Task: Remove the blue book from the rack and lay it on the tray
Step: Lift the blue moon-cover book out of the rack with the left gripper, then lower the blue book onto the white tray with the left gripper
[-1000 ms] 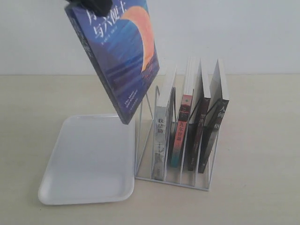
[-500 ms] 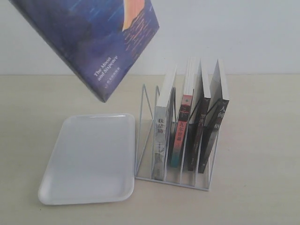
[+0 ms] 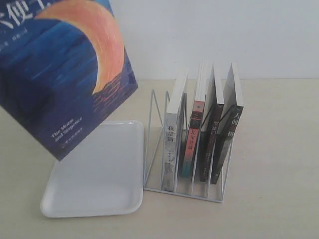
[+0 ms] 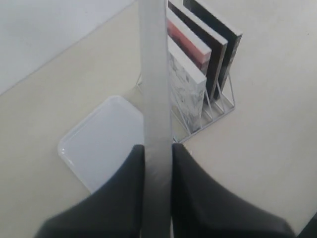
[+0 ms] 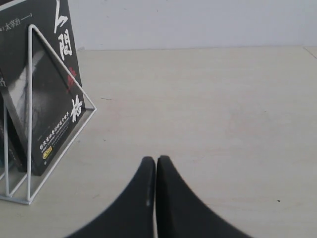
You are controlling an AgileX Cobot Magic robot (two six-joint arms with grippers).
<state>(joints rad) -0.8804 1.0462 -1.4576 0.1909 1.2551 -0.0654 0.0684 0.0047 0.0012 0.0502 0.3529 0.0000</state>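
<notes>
The blue book, hanging tilted over the white tray, will be let go by my left gripper just in front of the white tray's middle point(image 3: 93, 179) point(image 4: 119, 159), beside the wire rack.
The blue book point(image 3: 65, 79), dark blue with an orange crescent moon, hangs tilted in the air at the upper left of the exterior view, over the white tray point(image 3: 94, 172). My left gripper point(image 4: 157, 148) is shut on the book, whose pale page edge point(image 4: 154, 74) runs away between the black fingers; the gripper itself is out of the exterior view. The white wire rack point(image 3: 187, 149) stands right of the tray with its leftmost slot empty. My right gripper point(image 5: 156, 159) is shut on nothing, out of the exterior view, nearer the camera than the rack point(image 5: 29, 114).
Several books stand in the rack: a white-spined one point(image 3: 172, 134), a red and teal one point(image 3: 193, 139) and two black ones point(image 3: 227, 139). A white wall rises behind the beige table point(image 3: 274, 149).
The blue book has swung left and toward the camera, coming down over the tray and turning its cover more to the view. The right gripper, rack and tray have not moved.
</notes>
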